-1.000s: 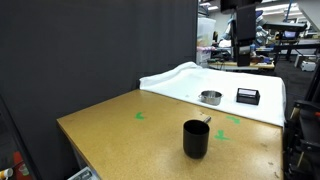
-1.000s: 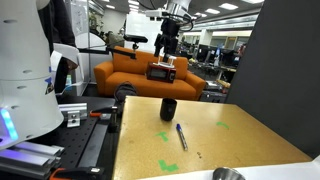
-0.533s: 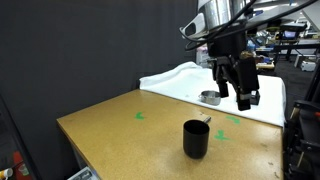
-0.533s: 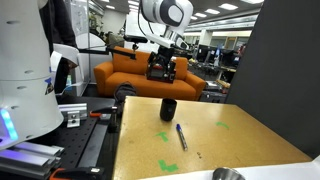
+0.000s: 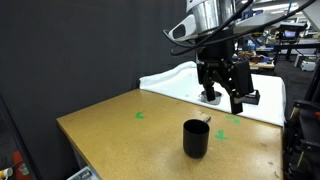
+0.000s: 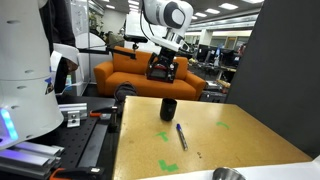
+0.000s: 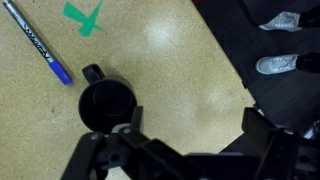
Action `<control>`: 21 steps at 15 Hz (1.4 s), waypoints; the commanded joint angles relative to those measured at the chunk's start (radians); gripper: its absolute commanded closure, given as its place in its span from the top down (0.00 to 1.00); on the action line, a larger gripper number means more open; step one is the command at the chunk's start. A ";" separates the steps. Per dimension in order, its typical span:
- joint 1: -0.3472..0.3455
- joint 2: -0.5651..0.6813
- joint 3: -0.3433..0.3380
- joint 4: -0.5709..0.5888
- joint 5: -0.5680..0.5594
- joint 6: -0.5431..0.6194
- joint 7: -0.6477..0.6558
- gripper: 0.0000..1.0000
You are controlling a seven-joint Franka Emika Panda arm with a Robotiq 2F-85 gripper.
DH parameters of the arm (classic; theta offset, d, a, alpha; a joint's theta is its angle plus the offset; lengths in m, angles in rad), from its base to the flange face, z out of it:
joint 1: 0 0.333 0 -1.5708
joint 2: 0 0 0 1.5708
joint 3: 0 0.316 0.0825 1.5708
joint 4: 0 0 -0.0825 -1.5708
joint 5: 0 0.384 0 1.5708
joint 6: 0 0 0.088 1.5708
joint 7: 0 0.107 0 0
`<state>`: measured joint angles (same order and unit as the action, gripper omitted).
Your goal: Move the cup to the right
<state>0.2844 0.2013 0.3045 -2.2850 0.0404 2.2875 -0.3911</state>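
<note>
The robot's gripper will next move to the black cup's rim [image 5: 206, 127] [image 7: 132, 116], on the side away from the blue pen, and close there.
The matte black cup [image 5: 196, 138] stands upright on the wooden table, near the edge in an exterior view [image 6: 169, 109]. In the wrist view the cup [image 7: 106, 104] shows from above, with a small handle at its upper left. My gripper [image 5: 226, 97] hangs open and empty in the air above the table, beyond the cup, also visible in an exterior view [image 6: 163, 78]. In the wrist view its two fingers [image 7: 195, 125] stand wide apart with bare table between them, the cup just left of the left finger.
A blue pen [image 7: 38, 43] lies on the table beside the cup, also in an exterior view [image 6: 181, 136]. Green tape marks [image 7: 85, 16] are on the table. A silver bowl [image 5: 209, 97] and a flat black box [image 5: 247, 96] sit on the white cloth at the back.
My arm has come down from high above the table and swung toward the cup; the gripper stays open. The cup has not moved.
</note>
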 commanded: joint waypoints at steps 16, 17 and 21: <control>-0.088 0.207 0.046 -0.017 -0.071 0.280 -0.466 1.00; -0.091 0.214 0.045 -0.017 -0.073 0.288 -0.477 1.00; -0.076 0.228 0.019 -0.014 -0.124 0.295 -0.457 1.00</control>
<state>0.2122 0.4220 0.3299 -2.2941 -0.0303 2.5567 -0.8581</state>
